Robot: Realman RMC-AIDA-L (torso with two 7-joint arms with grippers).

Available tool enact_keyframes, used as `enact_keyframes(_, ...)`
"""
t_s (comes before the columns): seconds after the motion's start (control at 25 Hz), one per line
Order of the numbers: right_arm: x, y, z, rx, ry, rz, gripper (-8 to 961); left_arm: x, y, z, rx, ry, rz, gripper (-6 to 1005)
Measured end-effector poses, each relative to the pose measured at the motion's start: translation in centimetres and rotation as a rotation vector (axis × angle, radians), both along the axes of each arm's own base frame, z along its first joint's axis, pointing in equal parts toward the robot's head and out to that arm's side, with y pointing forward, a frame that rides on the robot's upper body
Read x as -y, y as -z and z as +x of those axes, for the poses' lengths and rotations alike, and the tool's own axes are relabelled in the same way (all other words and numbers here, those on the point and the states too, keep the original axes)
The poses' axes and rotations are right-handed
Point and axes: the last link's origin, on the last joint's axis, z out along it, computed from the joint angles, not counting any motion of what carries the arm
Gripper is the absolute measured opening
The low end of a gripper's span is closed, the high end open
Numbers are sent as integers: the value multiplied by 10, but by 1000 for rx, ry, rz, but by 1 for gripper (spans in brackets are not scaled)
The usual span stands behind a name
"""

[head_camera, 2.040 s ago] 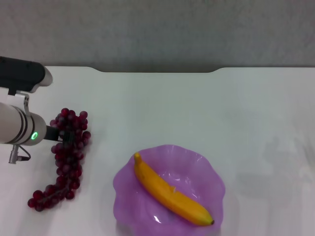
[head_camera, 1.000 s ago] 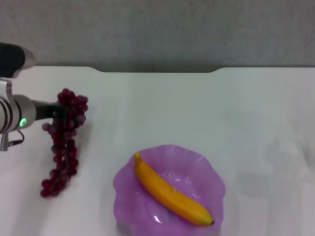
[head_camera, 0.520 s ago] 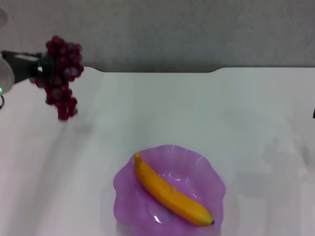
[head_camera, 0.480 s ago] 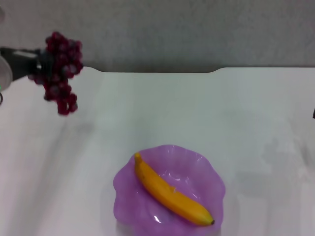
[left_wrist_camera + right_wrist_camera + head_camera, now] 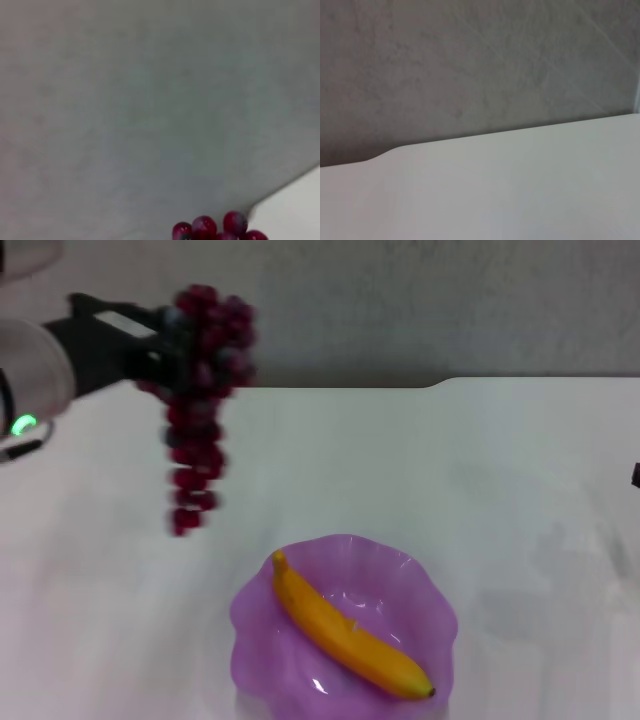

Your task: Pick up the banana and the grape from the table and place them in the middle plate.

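The grape, now hanging in the air above the table, will be let go by my left gripper inside the purple plate [image 5: 334, 661], against the near side of the banana.
My left gripper [image 5: 172, 352] is shut on the top of the grape [image 5: 200, 390], a long dark red bunch that hangs in the air above the white table [image 5: 500, 480], up and to the left of the middle plate [image 5: 420, 585]. A few of its berries show as the grape [image 5: 215, 229] in the left wrist view. The banana [image 5: 345, 630] lies diagonally inside the purple scalloped plate, dark tip toward the front right. Only a dark sliver of the right arm [image 5: 636, 475] shows at the right edge.
The table's far edge has a notch [image 5: 320, 387] with a grey wall behind it. The right wrist view shows only bare tabletop [image 5: 520, 190] and that wall.
The left gripper lifted the grape off the table at the left, raised it high, and has now carried it rightward toward the plate. The banana and plate stayed put.
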Motion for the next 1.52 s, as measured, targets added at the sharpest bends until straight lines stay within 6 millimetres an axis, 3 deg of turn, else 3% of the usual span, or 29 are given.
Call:
enact_keyframes(0.48, 0, 0, 0, 1, 0, -6, 560, 39, 51, 38, -25, 136, -262, 135)
enact_keyframes(1.12, 0, 1, 0, 0, 0, -7, 559, 54, 113, 12, -69, 57, -521, 133)
enact_keyframes(1.52, -1, 0, -1, -2, -1, -4, 558, 49, 139, -6, -104, -23, -642, 134)
